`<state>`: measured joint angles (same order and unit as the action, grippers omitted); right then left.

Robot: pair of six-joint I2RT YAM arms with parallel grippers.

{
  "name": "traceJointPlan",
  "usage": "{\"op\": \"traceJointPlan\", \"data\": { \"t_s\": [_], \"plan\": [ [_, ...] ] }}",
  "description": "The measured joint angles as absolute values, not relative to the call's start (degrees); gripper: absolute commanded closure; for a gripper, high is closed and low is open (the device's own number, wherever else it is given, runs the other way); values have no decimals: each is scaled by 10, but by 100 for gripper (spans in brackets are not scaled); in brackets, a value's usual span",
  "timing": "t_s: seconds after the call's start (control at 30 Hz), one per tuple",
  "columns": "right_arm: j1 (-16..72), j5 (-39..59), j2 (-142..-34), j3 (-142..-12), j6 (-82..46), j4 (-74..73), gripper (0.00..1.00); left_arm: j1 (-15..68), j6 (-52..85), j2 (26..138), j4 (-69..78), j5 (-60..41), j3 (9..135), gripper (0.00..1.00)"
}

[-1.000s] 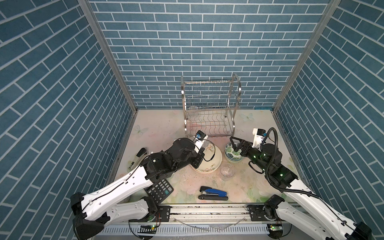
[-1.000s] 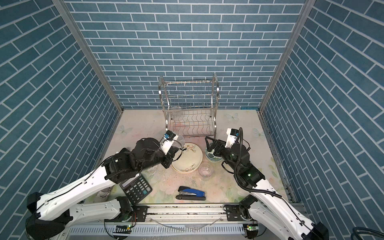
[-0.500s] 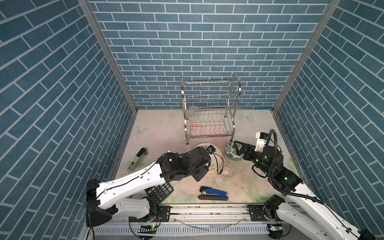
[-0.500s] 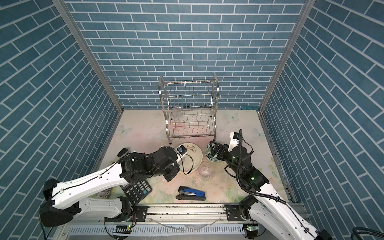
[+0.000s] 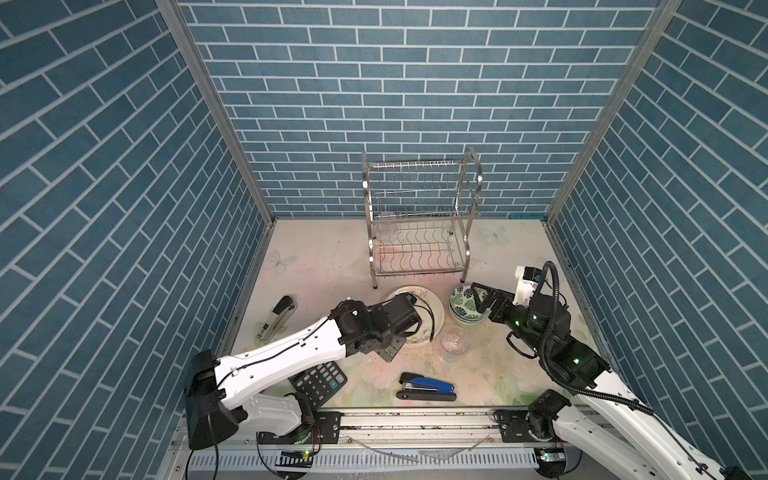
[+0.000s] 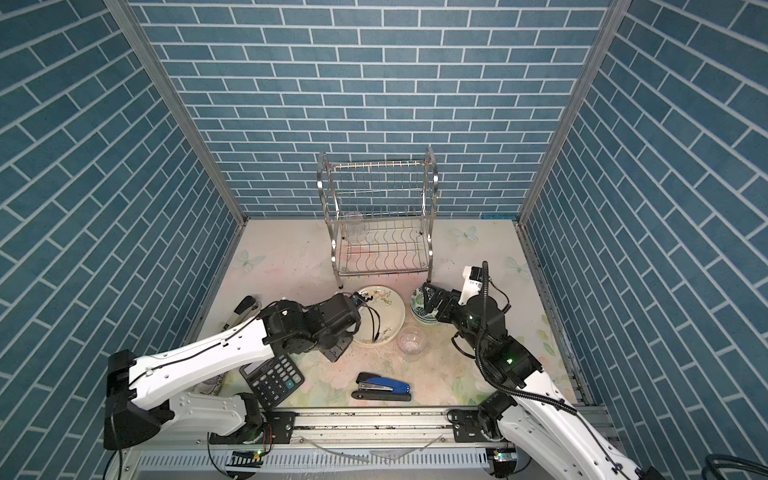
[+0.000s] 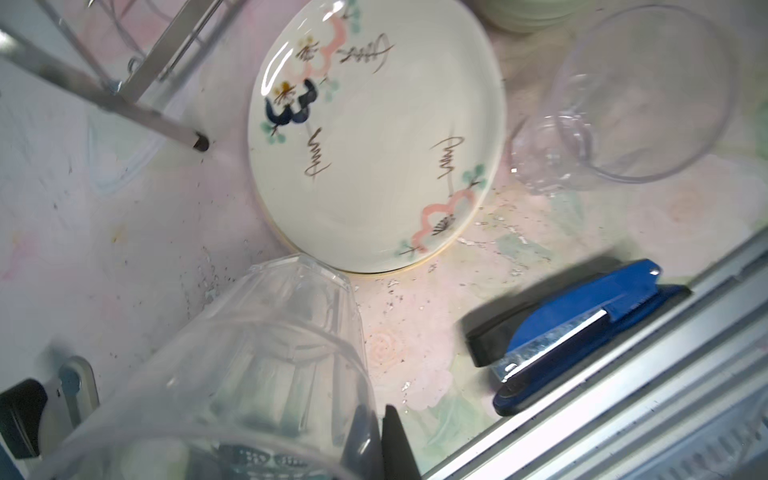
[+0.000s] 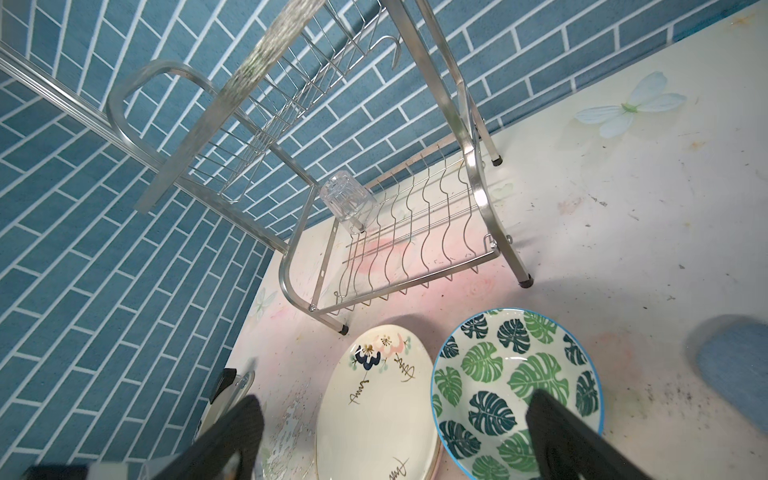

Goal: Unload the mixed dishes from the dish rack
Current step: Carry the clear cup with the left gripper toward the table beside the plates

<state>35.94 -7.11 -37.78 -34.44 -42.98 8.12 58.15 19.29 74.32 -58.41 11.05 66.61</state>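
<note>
The clear tumbler, now held low beside the floral plate, will go down from my left gripper between the cream floral plate and the grey stapler (image 5: 367,310) (image 7: 242,212), at a spot close to the plate.
The steel dish rack (image 5: 419,220) (image 8: 415,232) stands at the back. One clear tumbler (image 8: 347,201) sits upside down at the left end of its lower shelf. My left gripper (image 7: 380,436) is shut on the rim of another clear tumbler (image 7: 249,353), held low beside the cream floral plate (image 7: 374,145) (image 5: 430,305). A further tumbler (image 5: 455,343) (image 7: 631,104) stands on the table right of the plate. My right gripper (image 8: 395,409) (image 5: 478,297) is open and empty, hovering over the green-leaf bowl (image 8: 515,382) (image 5: 465,307), which tops a stack of bowls.
A blue stapler (image 5: 426,386) lies near the front edge. A black calculator (image 5: 318,382) lies partly under my left arm. A grey and black stapler (image 5: 278,318) lies by the left wall. Blue brick walls close in three sides.
My left arm has pulled back from the rack towards the front and down, carrying the tumbler. My right gripper has drawn back a little to the right and stays open.
</note>
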Motion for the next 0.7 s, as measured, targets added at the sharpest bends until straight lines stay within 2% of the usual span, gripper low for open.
{"op": "traceJointPlan", "data": {
  "t_s": [0.3,0.7],
  "plan": [
    [359,-72,-376,-341,-430,76,1,473,201,786,-582,120,681,100],
    [359,-74,-346,-311,-422,72,1,423,168,946,-564,108,769,100]
  ]
}}
